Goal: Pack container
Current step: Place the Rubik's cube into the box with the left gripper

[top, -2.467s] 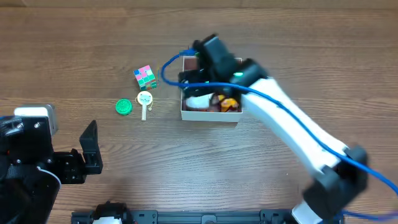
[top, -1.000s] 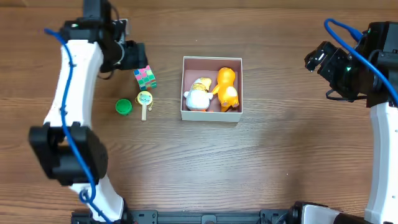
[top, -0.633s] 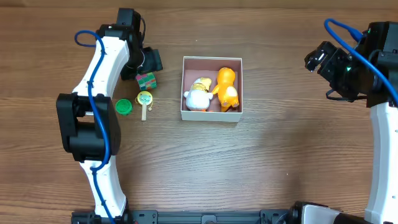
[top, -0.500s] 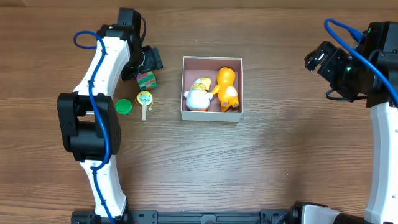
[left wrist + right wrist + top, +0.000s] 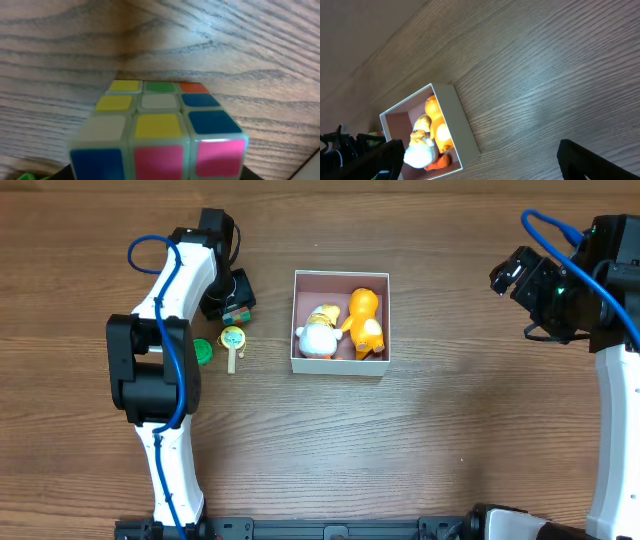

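Observation:
My left gripper should release the puzzle cube in the container's empty corner (image 5: 316, 298) behind the yellow part of the white toy.
The container (image 5: 339, 366) is a square white-walled box with a pink-brown floor at mid-table. A white toy (image 5: 318, 336) and an orange toy (image 5: 365, 320) lie inside it. To its left my left gripper (image 5: 232, 297) sits down over a multicoloured puzzle cube (image 5: 239, 307). The cube (image 5: 160, 130) takes up the lower middle of the left wrist view, resting on the wood with a dark finger against each lower side. My right gripper (image 5: 520, 275) hangs open at the far right, well away from the box (image 5: 465, 127), with nothing between its fingers.
A green disc (image 5: 204, 353), half covered by the left arm, and a small yellow-and-white handled toy (image 5: 232, 343) lie on the wood just below the cube. The left arm's white links run down the table's left side.
The left gripper has come down and to the right over the cube, and its jaws have narrowed onto the cube's sides. The right arm has lifted and moved away from the box; the box and its toys have not moved.

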Robot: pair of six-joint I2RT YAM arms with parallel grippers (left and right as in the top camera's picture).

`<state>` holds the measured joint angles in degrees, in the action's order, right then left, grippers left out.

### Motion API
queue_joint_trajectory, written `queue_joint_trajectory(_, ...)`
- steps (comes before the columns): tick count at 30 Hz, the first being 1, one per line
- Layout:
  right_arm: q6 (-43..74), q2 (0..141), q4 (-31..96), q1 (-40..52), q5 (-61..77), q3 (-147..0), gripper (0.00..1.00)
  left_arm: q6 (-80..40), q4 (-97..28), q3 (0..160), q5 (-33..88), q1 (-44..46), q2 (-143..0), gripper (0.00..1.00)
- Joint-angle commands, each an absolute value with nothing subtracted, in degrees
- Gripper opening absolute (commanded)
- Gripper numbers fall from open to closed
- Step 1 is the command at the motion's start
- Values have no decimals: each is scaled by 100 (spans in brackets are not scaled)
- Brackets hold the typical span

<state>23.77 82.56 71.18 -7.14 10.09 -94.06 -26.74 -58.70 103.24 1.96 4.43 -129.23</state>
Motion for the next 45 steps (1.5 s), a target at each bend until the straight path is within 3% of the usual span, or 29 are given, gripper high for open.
queue_joint_trajectory(1,2405,8274,7085,-746,998,-9452,100,-2257,-5983,10425,67,462,-12951,43)
queue_joint_trajectory(4,2405,8274,7087,-746,998,-9452,100,-1763,-6508,10899,60,469,-12934,35)
queue_joint_trajectory(8,2405,8274,7085,-746,998,-9452,100,-1481,-7688,12342,67,528,-12842,31)
queue_joint_trajectory(15,2405,8276,7085,-746,998,-9452,100,-1330,-9190,14761,239,1511,-12427,35)
queue_joint_trajectory(19,2405,8274,7085,-746,998,-9452,100,-1747,-9150,14599,14,2482,-12516,38)
queue_joint_trajectory(23,2405,8274,7087,-746,998,-9452,100,-2300,-8272,13445,-62,3061,-12742,40)
queue_joint_trajectory(33,2405,8276,7085,-746,998,-9452,100,-2447,-6912,11917,-80,2871,-12814,46)
queue_joint_trajectory(39,2405,8274,7085,-746,998,-9452,100,-2471,-6921,11917,-204,2609,-12814,67)
queue_joint_trajectory(41,2405,8274,7085,-746,998,-9452,100,-2460,-6960,11917,-89,2591,-12814,100)
queue_joint_trajectory(45,2405,8274,7085,-746,998,-9452,100,-2377,-7264,12081,287,2591,-12783,100)
